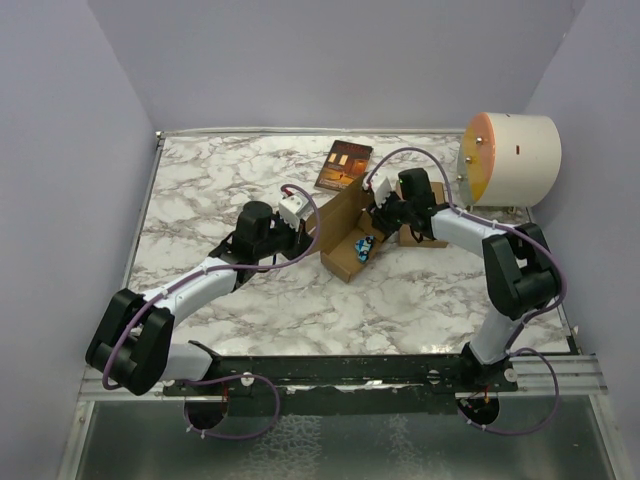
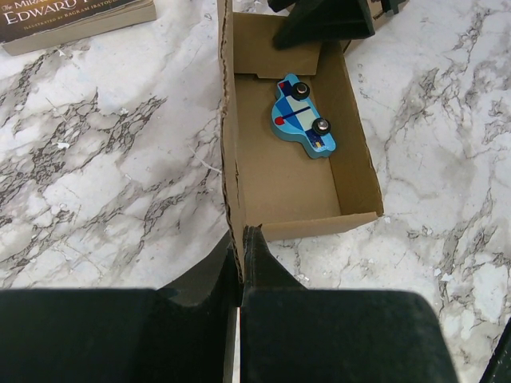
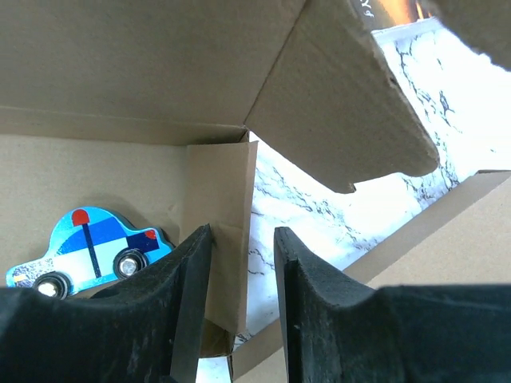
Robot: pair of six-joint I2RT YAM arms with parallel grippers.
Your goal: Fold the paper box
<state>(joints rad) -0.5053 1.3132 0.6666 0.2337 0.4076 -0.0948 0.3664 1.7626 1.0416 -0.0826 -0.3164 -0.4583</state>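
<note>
I need to pinch the tab along its top edge (image 3: 250, 215) with my right gripper and press it upright before folding on, because the end tab slants at the box's far end.
The paper box (image 1: 347, 238) is an open brown cardboard tray at the table's middle, with a blue toy car (image 1: 365, 247) lying inside. My left gripper (image 1: 308, 232) is shut on the box's tall left wall (image 2: 229, 159), pinching its near end between the fingertips (image 2: 254, 247). My right gripper (image 1: 380, 212) is at the box's far end. In the right wrist view it is open (image 3: 242, 243) and straddles an upright end tab (image 3: 227, 207); the left finger (image 3: 192, 263) touches the tab. A loose flap (image 3: 343, 112) hangs above. The car also shows in both wrist views (image 2: 303, 116) (image 3: 88, 247).
A dark red-brown book (image 1: 343, 165) lies behind the box. A bigger brown carton (image 1: 428, 218) lies under the right arm. A large white cylinder with an orange face (image 1: 510, 158) stands at the back right. The marble tabletop (image 1: 220, 180) is walled in.
</note>
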